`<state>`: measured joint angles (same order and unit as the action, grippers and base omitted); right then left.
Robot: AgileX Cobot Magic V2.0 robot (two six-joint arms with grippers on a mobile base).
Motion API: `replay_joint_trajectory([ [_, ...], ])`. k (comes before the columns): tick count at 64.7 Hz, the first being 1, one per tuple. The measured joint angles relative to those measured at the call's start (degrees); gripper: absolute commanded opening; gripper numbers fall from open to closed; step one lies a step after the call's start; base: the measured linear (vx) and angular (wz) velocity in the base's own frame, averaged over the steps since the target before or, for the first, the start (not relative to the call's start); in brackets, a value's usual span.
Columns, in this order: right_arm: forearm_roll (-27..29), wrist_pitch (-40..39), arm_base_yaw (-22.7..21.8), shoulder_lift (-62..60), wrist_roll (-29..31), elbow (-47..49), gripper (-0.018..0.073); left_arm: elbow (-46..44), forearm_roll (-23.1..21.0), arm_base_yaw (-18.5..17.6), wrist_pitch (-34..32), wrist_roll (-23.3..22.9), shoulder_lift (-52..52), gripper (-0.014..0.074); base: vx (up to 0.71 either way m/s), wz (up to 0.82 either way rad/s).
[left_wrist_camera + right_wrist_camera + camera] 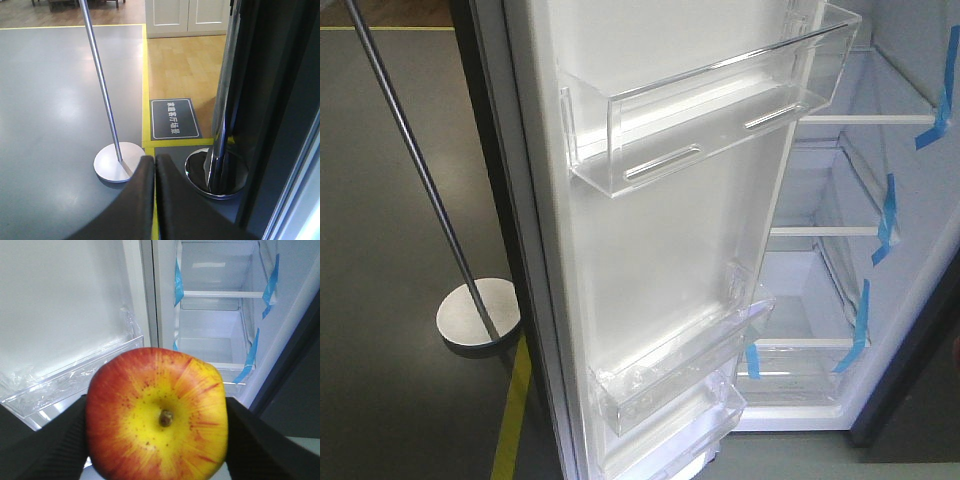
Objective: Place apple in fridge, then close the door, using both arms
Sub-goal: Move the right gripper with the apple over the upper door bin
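I will use my right gripper to set the apple down in the top clear bin of the open door (pixel 722 78).
The apple (pixel 157 415), red with a yellow centre round its stem dimple, fills the lower half of the right wrist view. My right gripper (pixel 156 409) is shut on it, one black finger (pixel 45 440) on each side. Beyond it stands the fridge (pixel 210 340), its white inside showing glass shelves and blue tape (pixel 178 280). The door (pixel 660 230) is swung wide open, with its white inner face and clear bins toward the front camera. My left gripper (pixel 155 165) is shut on nothing, high above the grey floor beside the door's dark outer edge (pixel 280 100). Neither gripper shows in the front view.
A thin pole on a round white base (pixel 117 162) stands on the grey floor left of the door. A chrome post with a round base (pixel 217 175) sits close to the door's edge. Yellow floor tape (pixel 145 75) and a dark floor sign (pixel 174 118) lie beyond. Clear door bins (pixel 710 100) jut out.
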<state>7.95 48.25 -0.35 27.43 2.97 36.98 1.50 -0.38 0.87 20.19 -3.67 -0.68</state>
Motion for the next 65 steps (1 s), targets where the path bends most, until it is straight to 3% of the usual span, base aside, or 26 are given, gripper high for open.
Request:
replay_joint_trajectory([
  [65,0.0,1.46,0.0,0.0,0.0,0.0,0.0195,0.0,0.0,0.0,0.0,0.0,0.0,-0.0006,0.0,0.0],
])
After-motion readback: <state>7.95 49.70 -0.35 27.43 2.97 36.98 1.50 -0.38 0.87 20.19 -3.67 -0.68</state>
